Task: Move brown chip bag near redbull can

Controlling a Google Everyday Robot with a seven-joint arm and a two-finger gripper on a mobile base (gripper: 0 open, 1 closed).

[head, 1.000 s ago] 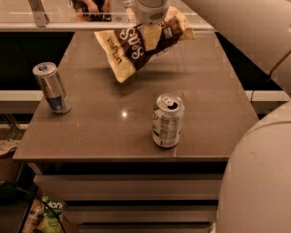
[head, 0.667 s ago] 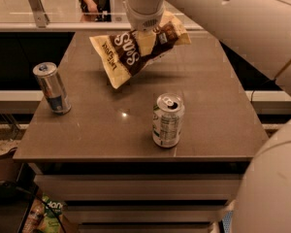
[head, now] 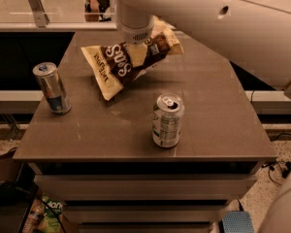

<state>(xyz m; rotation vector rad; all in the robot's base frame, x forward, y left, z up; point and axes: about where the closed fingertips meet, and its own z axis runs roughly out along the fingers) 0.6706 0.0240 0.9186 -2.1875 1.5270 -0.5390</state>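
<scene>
I will open my gripper to let go of the brown chip bag on the table (head: 107,76) beside the redbull can, toward the middle of the table.
The brown chip bag (head: 128,62), dark brown with white lettering and cream-yellow ends, hangs tilted above the middle of the table, its lower left end closest to the tabletop. My gripper (head: 141,46) comes down from above and is shut on the bag's upper middle. The redbull can (head: 52,88), slim and silver with a blue lower band, stands upright near the table's left edge, to the left of the bag and a little nearer the front.
A wider pale green-white can (head: 168,120) stands upright near the table's front middle. The brown table (head: 218,110) has drawers below. My white arm (head: 223,23) spans the upper right. A person's legs (head: 94,1) show at the back.
The gripper has carried the chip bag leftwards, closer to the redbull can. Both cans have stayed where they were.
</scene>
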